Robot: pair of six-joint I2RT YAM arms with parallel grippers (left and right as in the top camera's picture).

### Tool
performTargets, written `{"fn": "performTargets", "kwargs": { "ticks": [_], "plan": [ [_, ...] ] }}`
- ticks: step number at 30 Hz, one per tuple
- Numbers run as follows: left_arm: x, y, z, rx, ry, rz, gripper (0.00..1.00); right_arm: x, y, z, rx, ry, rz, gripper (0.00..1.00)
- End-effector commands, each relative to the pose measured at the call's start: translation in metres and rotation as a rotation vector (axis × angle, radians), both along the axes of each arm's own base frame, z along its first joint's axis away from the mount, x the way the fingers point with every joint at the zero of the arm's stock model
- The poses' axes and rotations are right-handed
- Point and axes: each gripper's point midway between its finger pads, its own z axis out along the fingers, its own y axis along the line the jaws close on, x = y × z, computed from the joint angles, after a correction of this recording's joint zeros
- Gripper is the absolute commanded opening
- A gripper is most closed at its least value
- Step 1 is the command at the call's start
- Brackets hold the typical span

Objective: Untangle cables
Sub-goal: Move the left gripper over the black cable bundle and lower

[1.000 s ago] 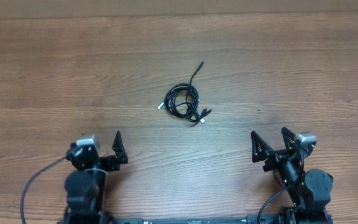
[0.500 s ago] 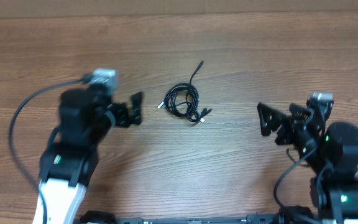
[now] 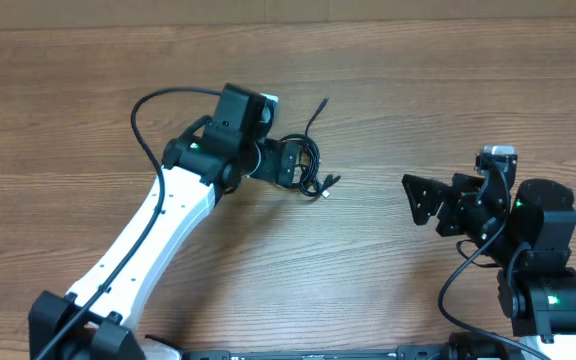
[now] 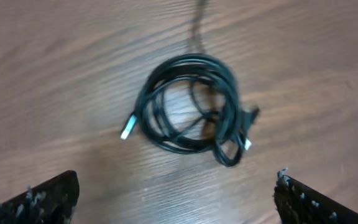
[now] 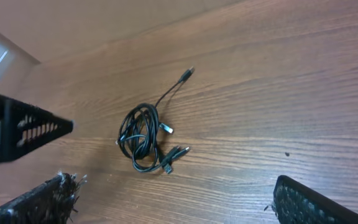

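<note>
The near side of the cables' coil (image 3: pixel 298 183) (image 4: pixel 182 148) is across from the loose tail. My left gripper will go there next and close.
The cables (image 3: pixel 315 172) lie on the wooden table as one small black coil, with a loose tail running up toward the back. In the left wrist view the cables (image 4: pixel 229 106) sit straight ahead, a silver-tipped plug (image 4: pixel 127 132) sticking out on the coil's left. My left gripper (image 3: pixel 294 164) hovers over the coil's left half, open, its fingers (image 4: pixel 39 200) wide apart with only bare wood between them (image 4: pixel 179 202). My right gripper (image 3: pixel 418 203) stands open well to the right, facing the cables (image 5: pixel 140 138), nothing between its fingers (image 5: pixel 179 205).
The left arm (image 3: pixel 158 225) stretches diagonally from the near left corner to the coil. One left finger (image 5: pixel 30 127) shows at the left of the right wrist view. The table's far edge (image 3: pixel 288 22) runs along the top.
The left arm has swung from the near left corner out over the coil. The right arm has lifted and turned toward the coil. Both grippers have stayed open; the cables have not moved.
</note>
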Motion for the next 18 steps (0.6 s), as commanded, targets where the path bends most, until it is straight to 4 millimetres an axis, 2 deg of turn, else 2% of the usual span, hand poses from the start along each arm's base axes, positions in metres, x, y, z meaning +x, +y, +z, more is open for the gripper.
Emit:
{"fn": "performTargets", "kwargs": {
  "ticks": [1, 6, 12, 14, 18],
  "plan": [
    [0.015, 0.012, -0.002, -0.068, 0.041, 0.294, 1.00, -0.002, 0.005, 0.010, 0.007, -0.026, 0.033, 1.00],
    [0.019, 0.004, -0.011, -0.219, 0.210, 0.298, 1.00, -0.006, 0.007, 0.003, 0.030, 0.020, 0.034, 1.00],
    [0.039, 0.010, -0.016, -0.135, 0.283, 0.248, 1.00, -0.009, 0.007, -0.002, 0.030, 0.047, 0.034, 1.00],
    [0.046, 0.008, -0.025, -0.125, 0.303, 0.249, 1.00, -0.011, 0.007, -0.003, 0.030, 0.055, 0.033, 1.00],
    [0.048, 0.007, -0.060, -0.096, 0.372, 0.260, 1.00, -0.014, 0.006, -0.008, 0.024, 0.080, 0.031, 1.00]
  ]
}}
